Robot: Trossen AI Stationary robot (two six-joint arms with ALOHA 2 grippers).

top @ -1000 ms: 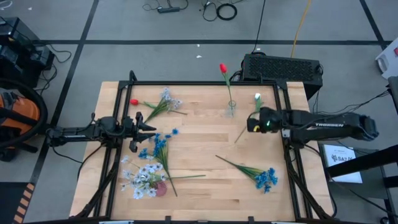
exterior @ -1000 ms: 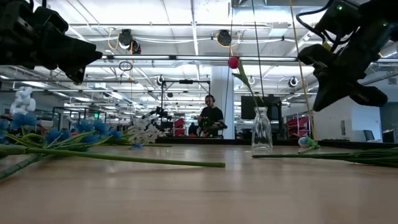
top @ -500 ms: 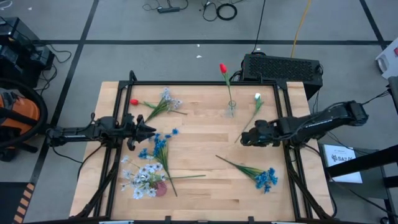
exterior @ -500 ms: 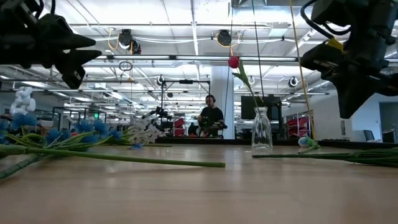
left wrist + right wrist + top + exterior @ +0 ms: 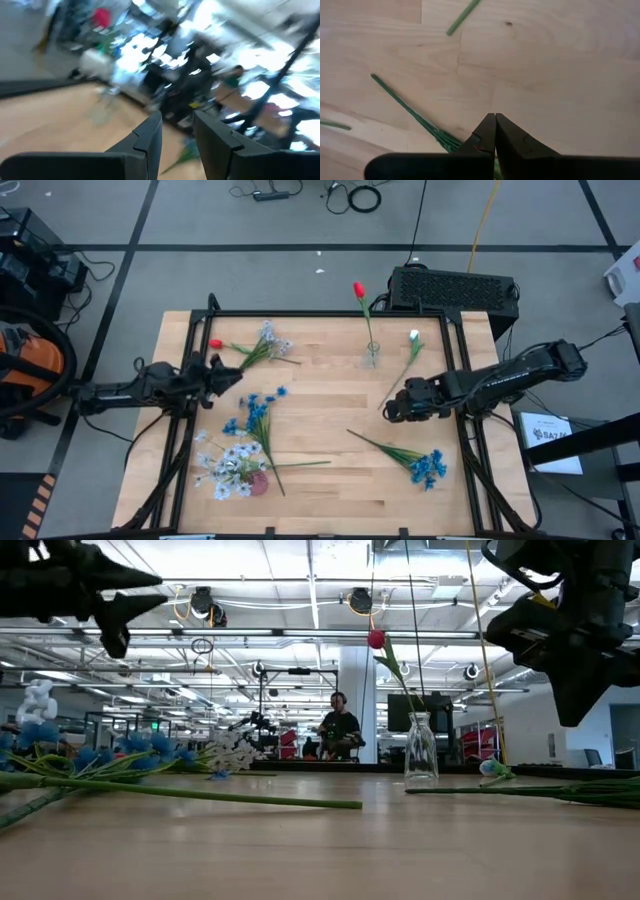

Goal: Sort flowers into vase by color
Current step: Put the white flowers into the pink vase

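Note:
Next, the left gripper closes on the stem (image 5: 247, 363) below the leaves of the white-lavender flower that lies next to the red bud.
A small glass vase (image 5: 371, 358) (image 5: 421, 748) stands at the far middle with one red flower (image 5: 358, 288) upright in it. A white-bud flower (image 5: 413, 337) lies right of the vase, its stem end (image 5: 462, 17) toward the table's middle. A blue flower (image 5: 428, 468) lies near right, its stem (image 5: 405, 107) running left. More blue (image 5: 255, 408), pale (image 5: 270, 340) and white-lavender (image 5: 225, 470) flowers lie on the left half. My right gripper (image 5: 390, 412) (image 5: 495, 120) is shut and points down above bare wood between the two right stems. My left gripper (image 5: 228, 370) (image 5: 177, 135) hangs open and roughly level over the left side.
A black box (image 5: 455, 288) sits beyond the far right edge. Black frame rails (image 5: 330, 314) run around the table. A red bud (image 5: 215, 344) lies at far left, and a pink object (image 5: 258, 485) lies among the near-left flowers. A person (image 5: 340, 725) stands far behind the table.
My right gripper has swung toward the table's near edge and a little left, tipping to point steeply down, and has stayed shut. My left gripper has risen and rolled about its own axis, staying open. No flower has moved.

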